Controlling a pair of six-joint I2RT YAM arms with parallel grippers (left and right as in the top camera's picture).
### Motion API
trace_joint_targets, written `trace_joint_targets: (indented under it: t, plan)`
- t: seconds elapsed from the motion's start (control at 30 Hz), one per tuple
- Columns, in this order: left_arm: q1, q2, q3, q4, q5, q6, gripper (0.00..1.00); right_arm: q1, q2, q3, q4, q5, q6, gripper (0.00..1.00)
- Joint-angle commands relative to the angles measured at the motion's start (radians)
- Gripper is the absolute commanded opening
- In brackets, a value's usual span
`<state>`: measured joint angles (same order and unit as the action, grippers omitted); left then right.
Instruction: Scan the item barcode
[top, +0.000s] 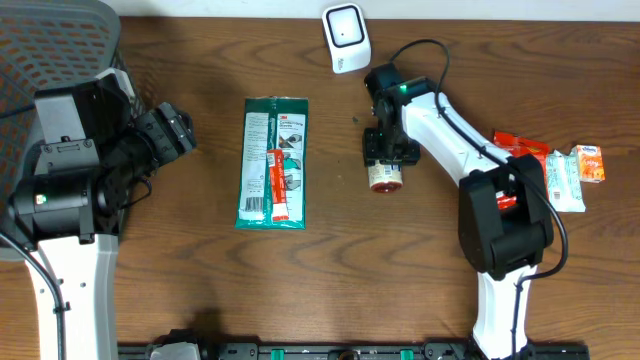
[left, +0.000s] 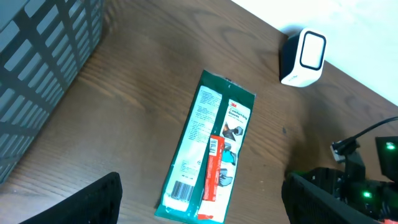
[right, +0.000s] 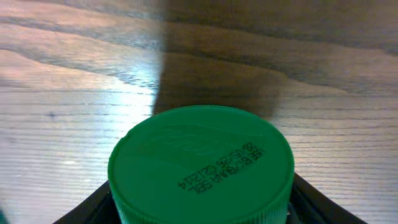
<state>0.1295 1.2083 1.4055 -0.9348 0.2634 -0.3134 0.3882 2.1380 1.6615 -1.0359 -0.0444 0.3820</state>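
Observation:
My right gripper should set the jar down and let go of it on the bare table (top: 409, 158) between the green package and the red snack packet.
A jar with a green lid (right: 200, 163) fills the bottom of the right wrist view. My right gripper (right: 200, 199) has a black finger against each side of the lid. From overhead, the right gripper (top: 390, 150) covers most of the jar (top: 385, 178), whose white and red end sticks out below it. A white barcode scanner (top: 345, 38) stands at the table's far edge, just beyond. My left gripper (left: 199, 205) hangs open above the table, its fingers apart and nothing between them. A green flat package (left: 208, 155) with a barcode lies below it.
The green package (top: 273, 162) lies left of centre. A grey mesh basket (top: 50, 40) sits at the far left. Several small snack packets (top: 560, 170) lie at the right edge, beside the right arm's elbow. The scanner (left: 303, 57) shows in the left wrist view too.

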Motion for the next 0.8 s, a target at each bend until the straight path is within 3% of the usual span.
trace_joint_targets:
  t: [0.0,0.2,0.5,0.63,0.77]
  plan:
    - [0.005,0.0,0.004,0.0,0.004,0.006,0.82,0.005,-0.124,0.041,0.0,0.026,-0.005,0.37]
    - [0.005,0.0,0.004,0.0,0.004,0.006,0.82,0.015,-0.216,0.041,0.003,0.07,0.047,0.34]
    - [0.005,0.0,0.004,0.0,0.004,0.006,0.83,0.144,-0.35,0.023,0.019,0.335,0.166,0.28]
    - [0.005,0.0,0.004,0.0,0.004,0.006,0.82,0.246,-0.459,-0.059,0.071,0.507,0.202,0.27]
    - [0.005,0.0,0.004,0.0,0.004,0.006,0.82,0.31,-0.575,-0.257,0.24,0.592,0.222,0.25]
